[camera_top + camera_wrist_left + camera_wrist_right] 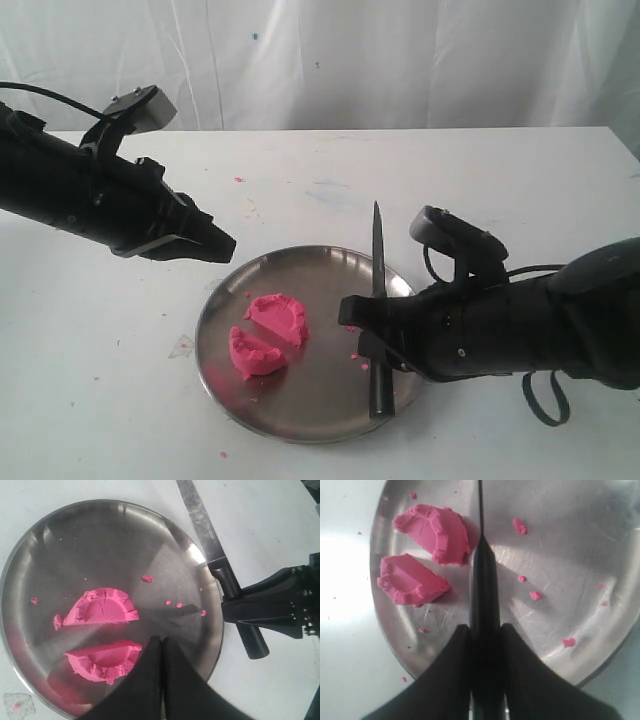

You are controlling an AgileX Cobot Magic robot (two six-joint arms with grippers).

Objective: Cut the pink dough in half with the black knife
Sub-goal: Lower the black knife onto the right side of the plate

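Observation:
My right gripper will put the black knife down on the steel plate's bare metal [346, 345] [506, 578] next to the pink dough.
The pink dough lies on the steel plate [325, 285] as two half-moon pieces, one [280, 318] behind the other [255, 353], with a gap between them. My right gripper [368, 332] is shut on the black handle of the black knife [378, 260], over the plate's right rim and to the right of the dough. In the right wrist view the knife [482, 580] runs out from between the fingers [455, 660], past both halves [437, 530] [410, 580]. My left gripper [222, 243] is shut on nothing and hangs above the plate's left edge; in its own view its tips [161, 641] are next to the nearer half [102, 660].
Small pink crumbs [535, 595] dot the plate and the white table [520, 190]. A faint pink smear [17, 706] marks the table beside the plate. A white curtain [400, 60] closes off the back.

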